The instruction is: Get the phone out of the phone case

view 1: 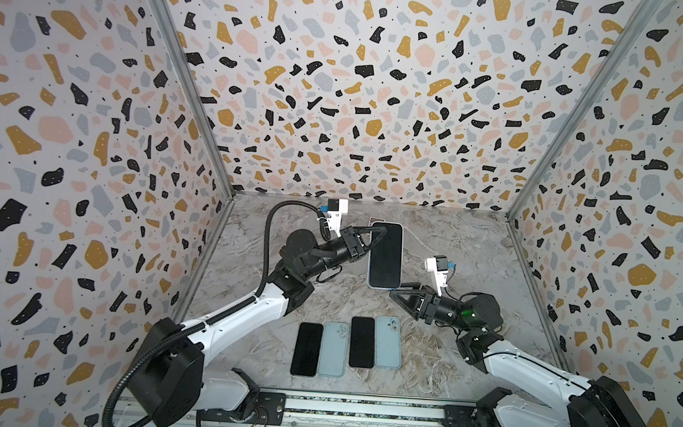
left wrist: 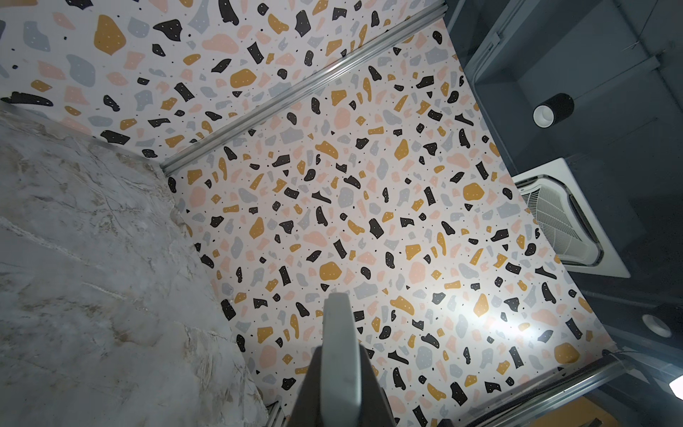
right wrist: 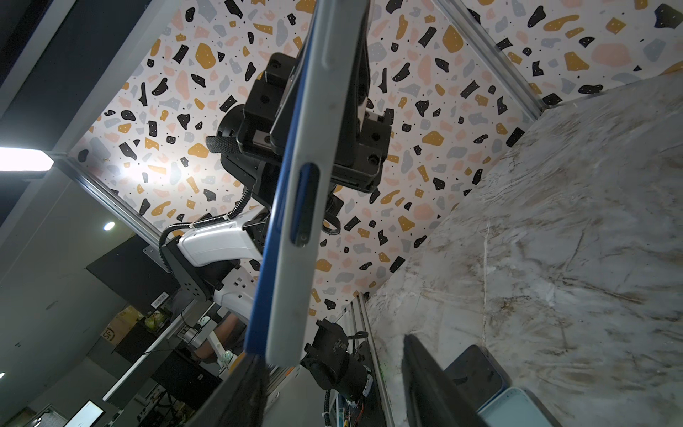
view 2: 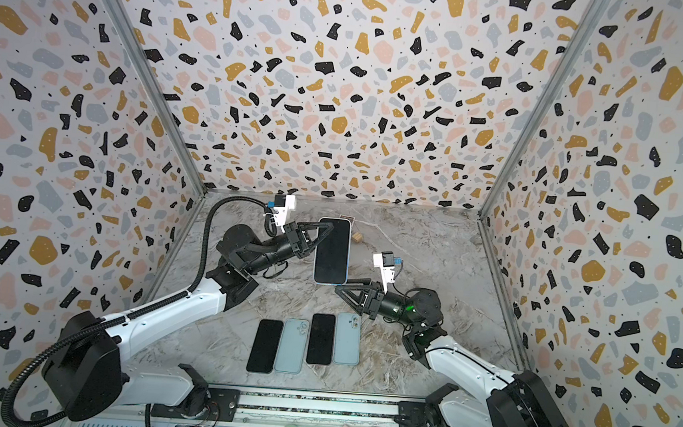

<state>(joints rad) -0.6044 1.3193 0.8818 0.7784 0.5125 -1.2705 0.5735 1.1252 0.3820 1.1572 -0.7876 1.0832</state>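
The phone's blue rim rises at the case's near end while my left gripper holds the case's far edge, so my right gripper should take the case's near corner [right wrist: 287, 347] first.
A phone [view 1: 385, 254] with a dark screen sits in a pale grey-blue phone case and is held up above the marble table [view 1: 453, 248], screen up, in both top views [view 2: 332, 250]. My left gripper [view 1: 375, 238] [view 2: 323, 232] is shut on its far left edge. The left wrist view shows the case's edge [left wrist: 340, 332] between the fingers [left wrist: 310, 388]. My right gripper [view 1: 398, 290] [view 2: 342, 286] stands open at the near end. In the right wrist view the case's side [right wrist: 306, 277] and the phone's blue rim [right wrist: 271, 240] end beside one finger [right wrist: 240, 392].
Two dark phones [view 1: 306, 348] [view 1: 362, 342] and two pale blue cases [view 1: 333, 348] [view 1: 388, 342] lie in a row near the front edge. A small wooden block [view 2: 357, 237] lies at the back. Terrazzo walls close in three sides.
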